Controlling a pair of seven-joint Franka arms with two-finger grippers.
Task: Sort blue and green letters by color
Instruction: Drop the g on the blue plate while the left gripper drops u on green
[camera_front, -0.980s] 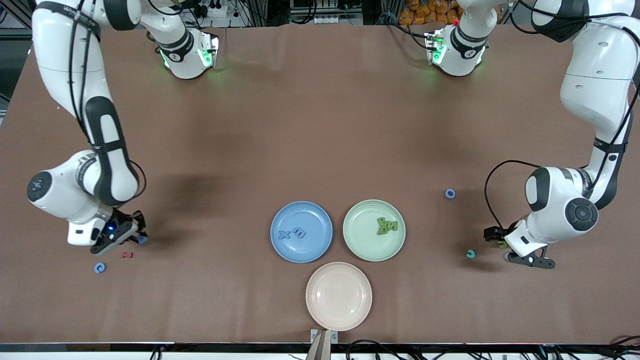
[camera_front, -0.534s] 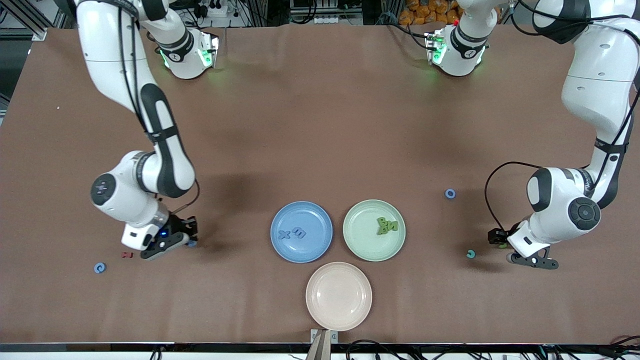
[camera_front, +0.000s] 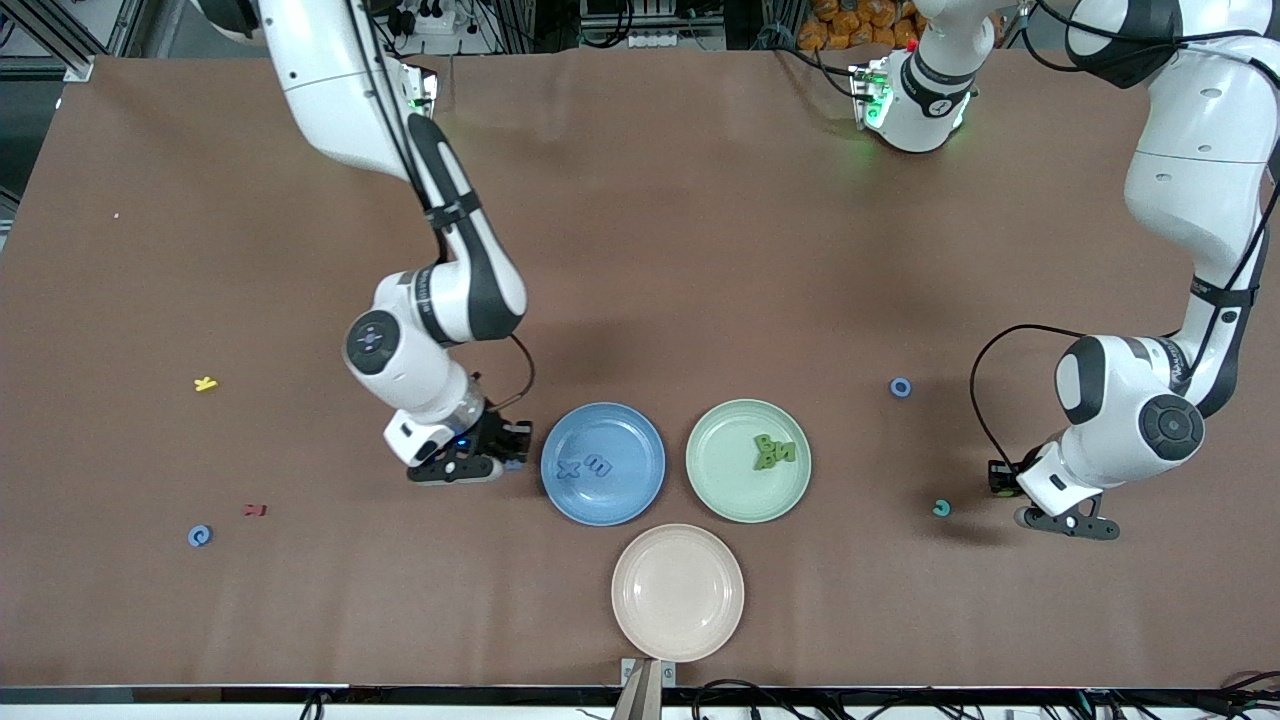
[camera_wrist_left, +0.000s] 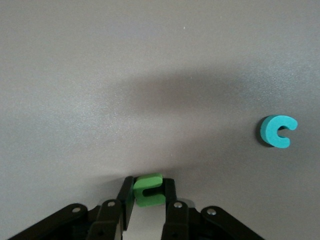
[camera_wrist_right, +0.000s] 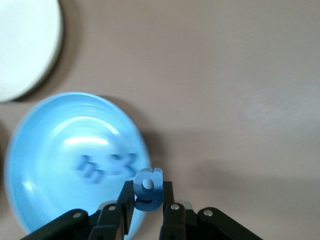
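Note:
My left gripper has the green letter for now. Next, I let go of it with that gripper by the heap of green letters on the green plate (camera_front: 769, 448).
My right gripper (camera_front: 513, 453) is shut on a blue letter g (camera_wrist_right: 148, 188), just above the table beside the rim of the blue plate (camera_front: 622, 497). That plate (camera_wrist_right: 45, 200) holds two blue letters (camera_front: 584, 467). My left gripper (camera_front: 1001, 480) is shut on a green letter (camera_wrist_left: 148, 189), low over the table at the left arm's end. A teal letter C (camera_front: 941, 508) lies beside it and also shows in the left wrist view (camera_wrist_left: 278, 131). The green plate (camera_front: 722, 482) holds a small heap of green letters (camera_front: 773, 452). A blue ring letter (camera_front: 901, 387) and another blue letter (camera_front: 200, 535) lie loose.
A pink plate (camera_front: 677, 592) sits nearer the front camera than the other two plates. At the right arm's end lie a dark red letter (camera_front: 255, 510) and a yellow letter (camera_front: 205, 383).
My right arm has carried the blue letter from the right arm's end of the table to the blue plate's rim, uncovering the yellow letter. My left gripper has barely shifted.

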